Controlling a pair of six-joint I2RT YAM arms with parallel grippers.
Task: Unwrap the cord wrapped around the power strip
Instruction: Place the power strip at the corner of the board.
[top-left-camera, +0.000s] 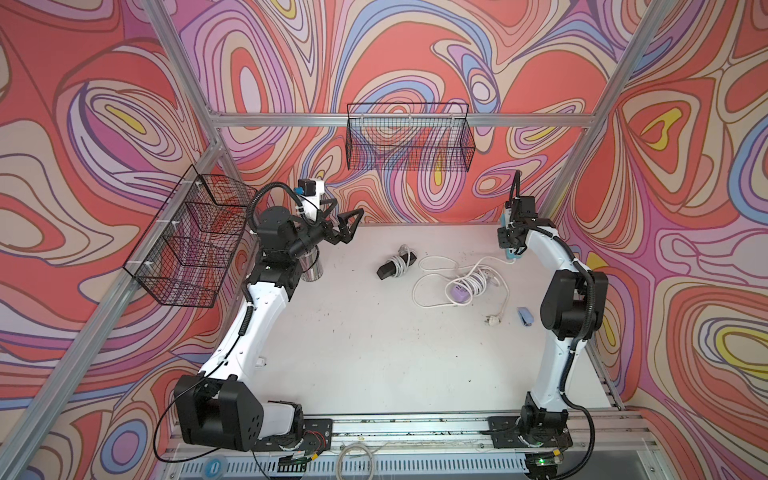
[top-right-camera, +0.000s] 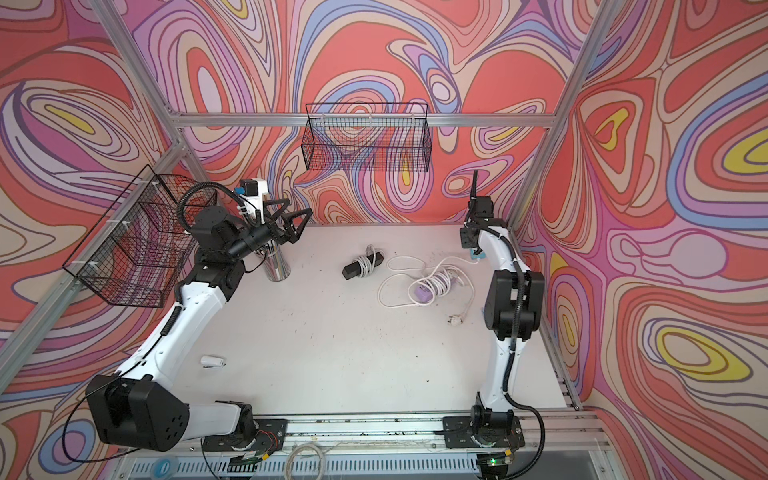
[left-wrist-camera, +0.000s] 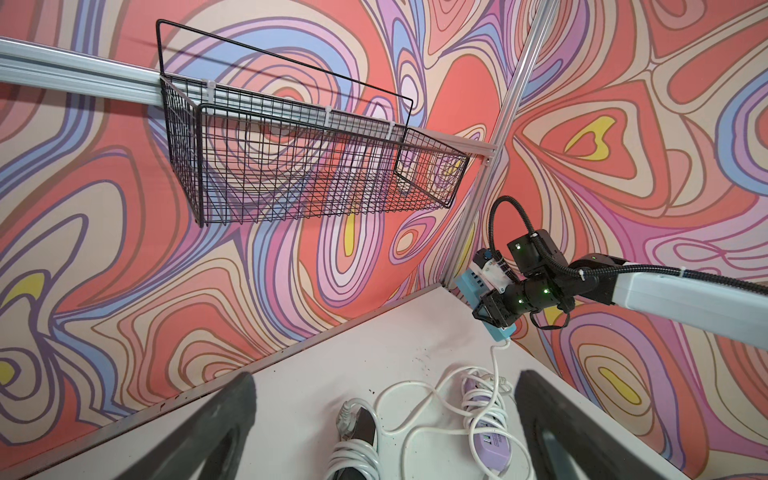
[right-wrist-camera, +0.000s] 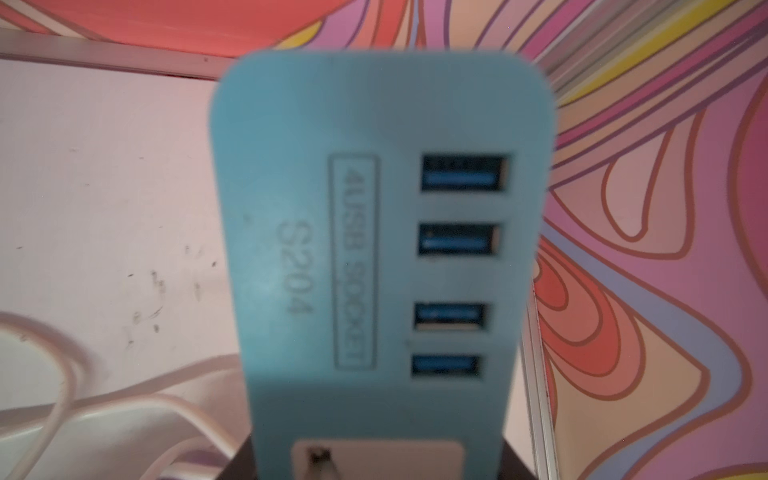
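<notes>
The light blue power strip will go down from my right gripper onto the table's far corner (top-left-camera: 506, 252), beyond the cord loops.
My right gripper (top-left-camera: 510, 237) (right-wrist-camera: 374, 465) is shut on a light blue power strip (left-wrist-camera: 468, 286) (right-wrist-camera: 374, 249) and holds it aslant above the table's far right corner. Its white cord (top-left-camera: 432, 259) hangs from the lower end and lies in loose loops on the table, ending in a plug (top-left-camera: 490, 320). A purple power strip (top-left-camera: 457, 293) (left-wrist-camera: 492, 444) lies inside those loops with cord coiled round it. A black power strip (top-left-camera: 388, 268) (left-wrist-camera: 365, 419), also wound in white cord, lies left of it. My left gripper (top-left-camera: 348, 208) (left-wrist-camera: 384, 378) hovers open and empty at the far left.
A metal cup (top-left-camera: 312, 266) stands under my left arm. Wire baskets hang on the back wall (top-left-camera: 409, 137) and the left wall (top-left-camera: 191, 241). A small blue object (top-left-camera: 525, 316) lies by my right arm and a small white one (top-right-camera: 212, 360) near my left arm.
</notes>
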